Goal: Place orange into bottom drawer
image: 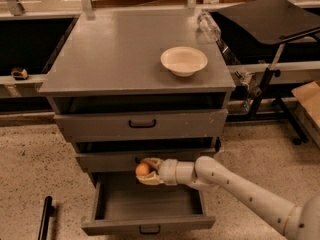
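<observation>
My gripper will let go of the orange in the middle of the bottom drawer's inside (154, 193), behind that drawer's dark front handle.
The orange (142, 169) is small and round, held between the fingers of my gripper (146, 171). My gripper is shut on it, just in front of the middle drawer's face and above the back of the bottom drawer (150, 204). The bottom drawer is pulled out, a grey tray with a dark front handle (150, 229); its inside shows nothing in it. My white arm (235, 189) reaches in from the lower right.
A white shallow bowl (183, 60) sits on the grey cabinet top (115, 54). The top drawer (142, 124) and middle drawer (115, 160) are closed. A clear plastic bottle (209, 26) lies at the cabinet's back right. A black stand (270, 19) is to the right, a dark pole (45, 216) on the floor left.
</observation>
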Controlling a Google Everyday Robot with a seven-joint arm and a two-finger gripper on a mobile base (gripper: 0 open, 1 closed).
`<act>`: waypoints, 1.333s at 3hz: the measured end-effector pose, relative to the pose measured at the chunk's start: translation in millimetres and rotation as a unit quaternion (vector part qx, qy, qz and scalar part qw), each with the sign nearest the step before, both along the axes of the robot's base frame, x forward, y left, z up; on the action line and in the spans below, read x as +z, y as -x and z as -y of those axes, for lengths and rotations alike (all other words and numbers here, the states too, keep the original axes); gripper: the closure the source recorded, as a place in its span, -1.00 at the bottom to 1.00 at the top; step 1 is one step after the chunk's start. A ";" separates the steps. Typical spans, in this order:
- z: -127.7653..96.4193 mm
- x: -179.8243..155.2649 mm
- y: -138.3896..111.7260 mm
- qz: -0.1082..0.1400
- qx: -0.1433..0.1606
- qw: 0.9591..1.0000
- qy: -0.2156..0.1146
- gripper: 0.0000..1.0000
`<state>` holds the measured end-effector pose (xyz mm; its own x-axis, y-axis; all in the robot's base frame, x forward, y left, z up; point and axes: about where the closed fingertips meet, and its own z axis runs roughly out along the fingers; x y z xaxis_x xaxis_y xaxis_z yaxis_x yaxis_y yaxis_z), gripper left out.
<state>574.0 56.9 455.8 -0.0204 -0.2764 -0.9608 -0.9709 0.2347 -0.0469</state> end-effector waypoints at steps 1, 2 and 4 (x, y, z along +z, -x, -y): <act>-5.7 -96.9 9.1 -0.069 0.004 0.998 -0.014 1.00; -3.1 -156.1 19.3 -0.118 0.036 0.992 -0.001 1.00; -0.2 -166.5 14.5 -0.071 0.020 0.997 0.027 1.00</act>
<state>559.5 57.1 289.3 -0.1441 -0.3302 -0.9328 -0.9770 0.1971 0.0811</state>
